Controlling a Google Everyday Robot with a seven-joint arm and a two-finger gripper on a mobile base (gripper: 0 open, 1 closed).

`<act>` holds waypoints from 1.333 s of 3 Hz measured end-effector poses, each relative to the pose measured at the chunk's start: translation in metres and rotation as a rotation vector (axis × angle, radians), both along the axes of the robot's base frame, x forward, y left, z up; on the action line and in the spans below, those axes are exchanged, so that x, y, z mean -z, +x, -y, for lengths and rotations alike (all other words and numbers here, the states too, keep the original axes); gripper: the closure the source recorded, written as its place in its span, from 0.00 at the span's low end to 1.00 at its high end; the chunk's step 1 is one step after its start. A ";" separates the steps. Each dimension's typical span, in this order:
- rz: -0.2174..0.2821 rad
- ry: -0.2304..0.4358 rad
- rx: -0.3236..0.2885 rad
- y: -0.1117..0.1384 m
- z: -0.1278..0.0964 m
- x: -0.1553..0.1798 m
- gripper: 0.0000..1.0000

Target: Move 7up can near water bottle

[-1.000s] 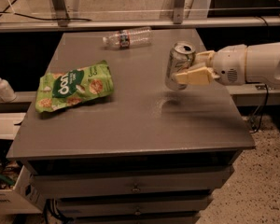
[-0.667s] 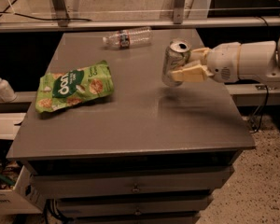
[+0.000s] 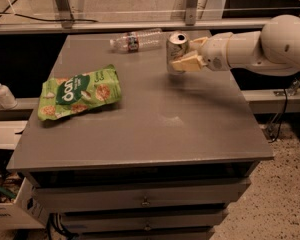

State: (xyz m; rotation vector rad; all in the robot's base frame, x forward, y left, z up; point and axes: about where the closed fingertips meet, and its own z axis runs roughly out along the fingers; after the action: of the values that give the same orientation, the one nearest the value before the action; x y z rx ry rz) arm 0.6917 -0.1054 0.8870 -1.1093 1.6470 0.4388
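The robot's gripper needs to let go of the 7up can, now held upright above the table, on the grey table [image 3: 166, 54], beside the end of the water bottle closest to the robot's arm.
The 7up can [image 3: 176, 49] is a silver can with a pull-tab top, held upright above the far right part of the grey table [image 3: 155, 119]. My gripper [image 3: 186, 54] comes in from the right on a white arm and is shut on the can. The water bottle [image 3: 136, 39] is clear with a dark label band; it lies on its side near the table's far edge, a short way left of the can.
A green snack bag [image 3: 80, 92] lies on the left part of the table. A white pump dispenser bottle [image 3: 2, 93] stands on a lower ledge at far left. A metal frame [image 3: 192, 4] runs behind the table. Drawers [image 3: 145, 201] sit below the tabletop.
My gripper has carried the 7up can toward the table's far edge and left, closer to the water bottle. The bottle and the snack bag have not moved.
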 end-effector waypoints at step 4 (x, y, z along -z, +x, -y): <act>-0.111 -0.009 0.164 0.134 0.017 0.006 1.00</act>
State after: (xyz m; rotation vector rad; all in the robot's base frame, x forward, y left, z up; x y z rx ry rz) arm 0.8261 -0.1225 0.8813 -0.9619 1.8236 0.3926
